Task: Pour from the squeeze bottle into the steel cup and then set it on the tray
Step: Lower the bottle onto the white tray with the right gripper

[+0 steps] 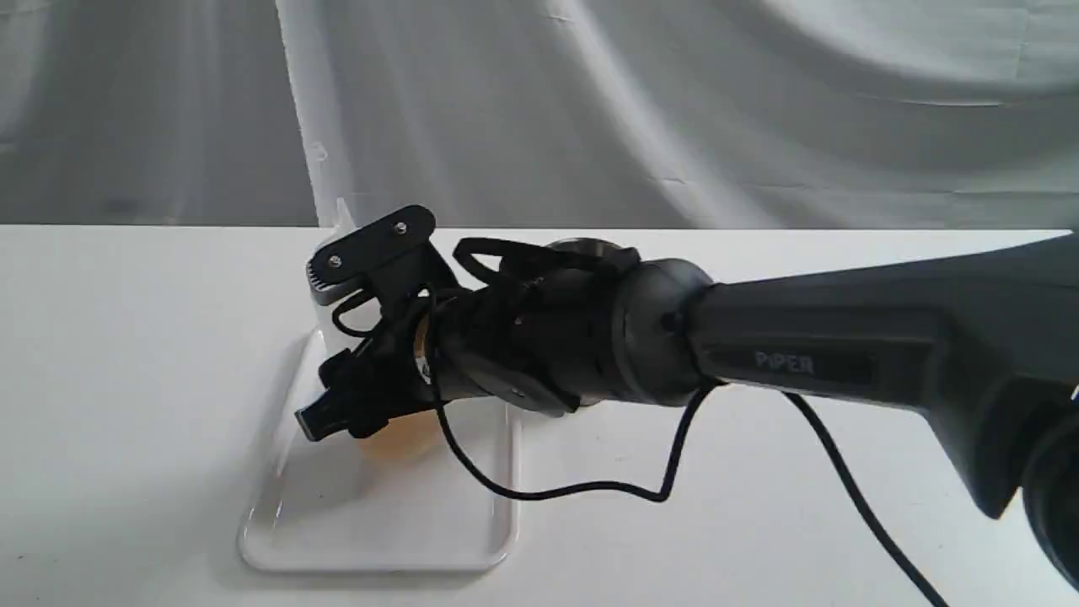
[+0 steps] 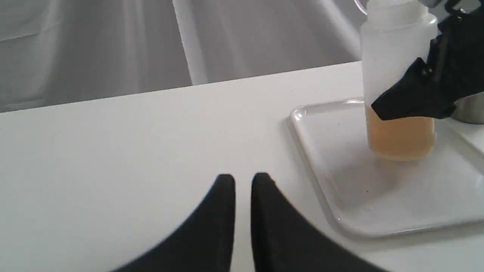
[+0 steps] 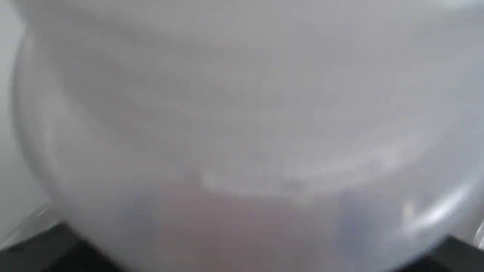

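Note:
My right gripper will set the squeeze bottle down upright near the middle of the white tray (image 1: 400, 486).
The squeeze bottle (image 1: 396, 440) is held upright just above the white tray (image 1: 379, 523), amber liquid filling its lower part (image 2: 401, 136). My right gripper (image 1: 312, 350) reaches across from the right and is shut on the bottle's body, one finger on each side. In the right wrist view the whitish bottle wall (image 3: 242, 113) fills the picture, with dark fingertips (image 3: 45, 245) at the corners. The steel cup (image 1: 590, 246) stands on the table just behind the right wrist, mostly hidden; its edge (image 2: 470, 109) shows beside the tray. My left gripper (image 2: 244, 179) hovers shut over bare table, apart from the tray.
A black cable (image 1: 590, 489) hangs from the right arm and loops over the tray's right edge and the table. Grey cloth (image 1: 674, 110) hangs behind the white table's far edge.

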Robot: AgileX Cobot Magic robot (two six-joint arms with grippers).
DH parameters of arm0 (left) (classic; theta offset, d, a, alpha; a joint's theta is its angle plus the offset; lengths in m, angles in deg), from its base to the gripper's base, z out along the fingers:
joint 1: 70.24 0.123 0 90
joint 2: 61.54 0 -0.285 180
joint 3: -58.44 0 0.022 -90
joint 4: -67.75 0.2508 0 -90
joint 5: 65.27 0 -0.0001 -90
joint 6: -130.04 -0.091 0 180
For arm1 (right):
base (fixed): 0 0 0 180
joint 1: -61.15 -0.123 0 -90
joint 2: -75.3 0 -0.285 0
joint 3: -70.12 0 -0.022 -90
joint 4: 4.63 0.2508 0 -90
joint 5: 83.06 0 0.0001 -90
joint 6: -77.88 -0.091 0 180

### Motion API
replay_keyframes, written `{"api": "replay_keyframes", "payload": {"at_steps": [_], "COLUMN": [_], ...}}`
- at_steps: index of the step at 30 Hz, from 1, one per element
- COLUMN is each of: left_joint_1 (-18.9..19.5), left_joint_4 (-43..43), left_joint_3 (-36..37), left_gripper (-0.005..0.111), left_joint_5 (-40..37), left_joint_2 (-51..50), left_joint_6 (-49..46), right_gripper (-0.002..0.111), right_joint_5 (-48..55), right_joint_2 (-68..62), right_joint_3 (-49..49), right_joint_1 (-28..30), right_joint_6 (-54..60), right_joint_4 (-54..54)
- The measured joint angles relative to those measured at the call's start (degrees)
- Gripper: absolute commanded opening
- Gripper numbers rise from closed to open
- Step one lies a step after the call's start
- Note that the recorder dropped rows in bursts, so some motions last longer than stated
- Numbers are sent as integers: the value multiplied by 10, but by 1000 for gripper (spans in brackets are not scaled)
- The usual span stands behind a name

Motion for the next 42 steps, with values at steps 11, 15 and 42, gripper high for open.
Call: {"api": "replay_keyframes", "payload": {"at_steps": [11, 15, 42], "left_joint_1": [0, 0, 0], "left_joint_4": [0, 0, 0], "left_joint_3": [0, 0, 0], "left_gripper": [8, 8, 8], "left_joint_5": [0, 0, 0], "left_joint_2": [0, 0, 0], "left_joint_6": [0, 0, 0], "right_gripper": [28, 28, 28], "right_joint_5": [5, 5, 42], "right_joint_2": [-5, -5, -5], "right_joint_3": [0, 0, 0], "right_joint_1": [0, 0, -12], "right_joint_6": [2, 5, 66], "right_joint_4": [2, 4, 48]}}
